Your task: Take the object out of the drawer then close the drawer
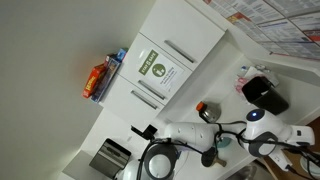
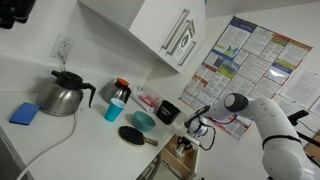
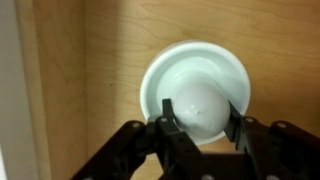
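Observation:
I need to let go of the white round object on the counter (image 1: pixel 242 138), between the teal bowl and the open drawer, with my gripper.
In the wrist view my gripper (image 3: pixel 198 122) reaches down into the wooden drawer (image 3: pixel 90 80). Its two black fingers press against both sides of a white round knob (image 3: pixel 200 105), which is part of a white round lid. I cannot tell whether the lid is lifted off the drawer floor. In an exterior view the gripper (image 2: pixel 197 131) hangs over the open drawer (image 2: pixel 180 153) below the counter edge. The arm also shows in an exterior view (image 1: pixel 190 132).
On the counter stand a metal kettle (image 2: pixel 65 95), a blue cup (image 2: pixel 114 107), a teal bowl (image 2: pixel 144 120), a black paddle-shaped item (image 2: pixel 131 135) and a small black bin (image 2: pixel 168 112). White wall cabinets (image 2: pixel 160 30) hang above.

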You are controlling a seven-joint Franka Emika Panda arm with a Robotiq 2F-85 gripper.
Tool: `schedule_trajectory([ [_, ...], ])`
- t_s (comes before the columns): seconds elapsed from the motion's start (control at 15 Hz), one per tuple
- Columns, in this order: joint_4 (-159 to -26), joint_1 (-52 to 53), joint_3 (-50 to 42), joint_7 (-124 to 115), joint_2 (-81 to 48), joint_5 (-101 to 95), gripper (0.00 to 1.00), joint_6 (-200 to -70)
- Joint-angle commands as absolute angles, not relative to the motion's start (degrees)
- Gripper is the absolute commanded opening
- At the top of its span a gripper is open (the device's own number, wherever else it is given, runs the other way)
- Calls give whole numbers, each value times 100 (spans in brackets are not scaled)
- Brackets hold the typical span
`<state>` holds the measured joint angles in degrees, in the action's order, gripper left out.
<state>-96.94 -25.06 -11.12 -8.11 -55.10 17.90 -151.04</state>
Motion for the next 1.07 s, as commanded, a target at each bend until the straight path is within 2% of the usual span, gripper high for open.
schedule_trajectory([
  [0.0, -10828, -2269, -1249, -665, -4470, 1554, 24, -15203],
  [0.53, -12108, -2200, -663, 324, -2866, 1520, 24, -16409],
  [1.0, -11833, -2586, 484, 1171, -2646, 2128, 24, -16312],
])
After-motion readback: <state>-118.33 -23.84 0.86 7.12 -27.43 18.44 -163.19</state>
